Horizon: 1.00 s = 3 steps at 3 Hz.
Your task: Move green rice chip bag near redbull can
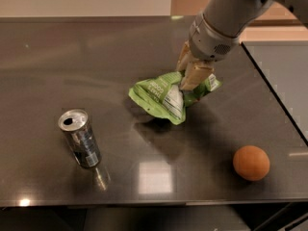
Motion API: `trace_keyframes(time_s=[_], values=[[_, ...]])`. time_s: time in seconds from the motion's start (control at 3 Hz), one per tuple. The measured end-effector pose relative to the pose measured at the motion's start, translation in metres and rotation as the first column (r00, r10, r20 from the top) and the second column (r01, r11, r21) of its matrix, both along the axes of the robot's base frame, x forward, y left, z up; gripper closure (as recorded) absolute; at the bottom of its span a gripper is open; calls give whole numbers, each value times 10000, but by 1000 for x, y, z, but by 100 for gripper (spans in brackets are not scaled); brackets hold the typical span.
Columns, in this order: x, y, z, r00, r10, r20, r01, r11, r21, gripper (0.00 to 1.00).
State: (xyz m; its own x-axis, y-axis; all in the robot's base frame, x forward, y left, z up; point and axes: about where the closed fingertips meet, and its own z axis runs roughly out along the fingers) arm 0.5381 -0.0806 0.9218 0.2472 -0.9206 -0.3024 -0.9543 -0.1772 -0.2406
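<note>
Next, the gripper releases the green rice chip bag against the redbull can, on the can's side toward the orange [132,132]. The bag still hangs a little above the tabletop.
The green rice chip bag [166,96], crumpled lime green with white lettering and a white label panel, hangs a little above the dark tabletop at centre right, with its shadow beneath it. My gripper [188,80] comes down from the upper right and is shut on the bag's right part. The redbull can [80,138] stands upright at the lower left, silver top showing, well to the left of the bag and apart from it.
An orange [251,162] lies at the lower right near the front edge of the dark table [144,47]. A seam to a second surface [279,105] runs down the right side. My arm [231,8] crosses the upper right.
</note>
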Motion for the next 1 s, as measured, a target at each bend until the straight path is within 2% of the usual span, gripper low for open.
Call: trace_keyframes(time_s=[0.33,1.0], values=[[-29,23,8,9982,511,-323,-501,9983,310,100],[-58,61,4,9855,1274,-1117,-1190,9897,794,100]])
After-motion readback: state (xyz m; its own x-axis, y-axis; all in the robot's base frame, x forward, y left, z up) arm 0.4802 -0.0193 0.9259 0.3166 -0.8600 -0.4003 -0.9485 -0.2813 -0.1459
